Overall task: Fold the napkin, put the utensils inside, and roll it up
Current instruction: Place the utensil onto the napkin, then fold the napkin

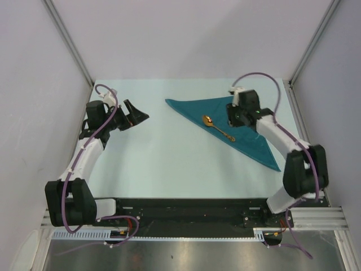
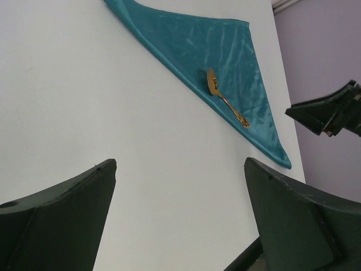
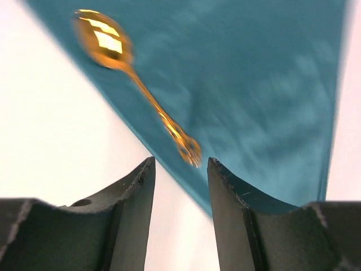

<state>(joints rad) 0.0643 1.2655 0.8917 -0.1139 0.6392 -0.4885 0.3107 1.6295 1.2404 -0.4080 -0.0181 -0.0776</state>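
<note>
My right gripper should move next to the teal napkin's near corner [image 1: 278,169], the one nearest the black rail, and close there.
The teal napkin [image 1: 237,127] lies folded into a long triangle on the right half of the table. A gold spoon [image 1: 218,127] lies on it near the folded edge, bowl to the far left. My right gripper [image 1: 232,122] hovers over the napkin just beside the spoon's handle. In the right wrist view its jaws [image 3: 180,164] are apart and empty, with the spoon's handle end [image 3: 190,149] just ahead of the fingertips. My left gripper [image 1: 138,112] is wide open and empty over bare table at the left, apart from the napkin [image 2: 192,45] and the spoon [image 2: 225,104].
The pale table [image 1: 169,164] is walled by lilac panels on the left, back and right. A black rail with the arm bases [image 1: 186,212] runs along the near edge. The right gripper's fingers [image 2: 330,113] show at the right of the left wrist view.
</note>
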